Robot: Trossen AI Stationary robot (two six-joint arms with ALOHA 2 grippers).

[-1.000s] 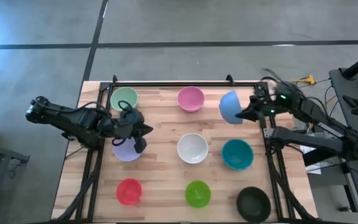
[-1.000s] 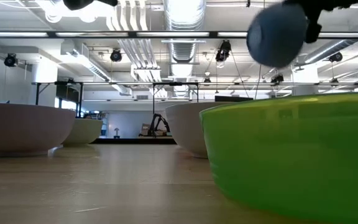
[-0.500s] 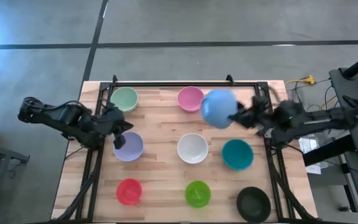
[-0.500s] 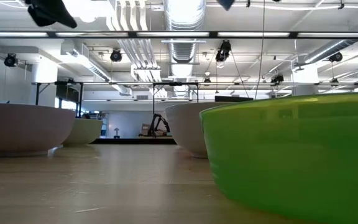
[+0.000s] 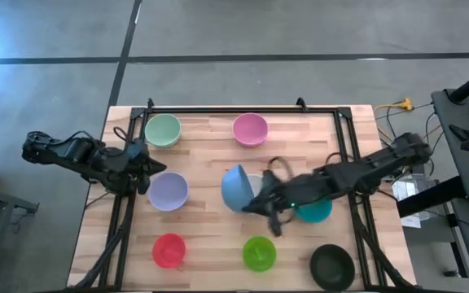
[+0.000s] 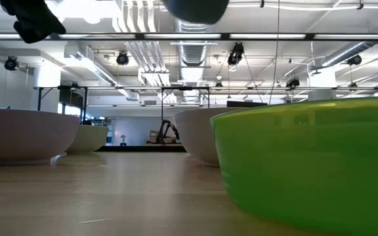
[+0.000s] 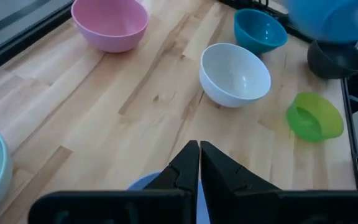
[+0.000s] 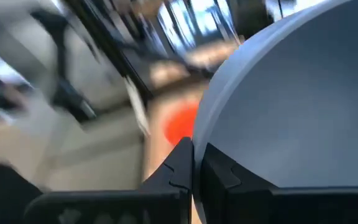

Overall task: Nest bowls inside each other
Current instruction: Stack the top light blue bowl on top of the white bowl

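Note:
The blue bowl will go down from my right gripper between the lavender bowl and the teal bowl (image 5: 243,199), behind the bright green bowl.
Nine small bowls show in the high view. My right gripper (image 5: 256,201) is shut on the blue bowl (image 5: 235,187), held in the air over the table's middle, above the mostly hidden white bowl (image 7: 235,73). Resting on their bases are the pale green bowl (image 5: 163,129), the pink bowl (image 5: 250,129), the lavender bowl (image 5: 169,191), the teal bowl (image 5: 313,213), the red bowl (image 5: 169,250), the bright green bowl (image 5: 259,252) and the black bowl (image 5: 332,266). My left gripper (image 7: 199,155) is shut and hovers at the lavender bowl's left side, touching nothing. My right gripper pinches the blue bowl by its rim (image 8: 207,134) between the two fingers, coming level from the table's right side. The bowl is lifted clear and tipped on its side, its rounded outside (image 5: 231,185) turned up and toward the left.
A black rail frame (image 5: 243,108) runs along the table's far edge and down both sides. My right arm (image 5: 357,171) reaches across the teal bowl. Bare wood (image 5: 210,236) lies between the bowl rows. The bright green bowl (image 6: 307,164) fills the low view's right.
My right gripper has carried the blue bowl from the far right corner toward the left and the near edge, to above the white bowl, tipping it on the way. My left gripper has drawn back from over the lavender bowl toward the table's left edge.

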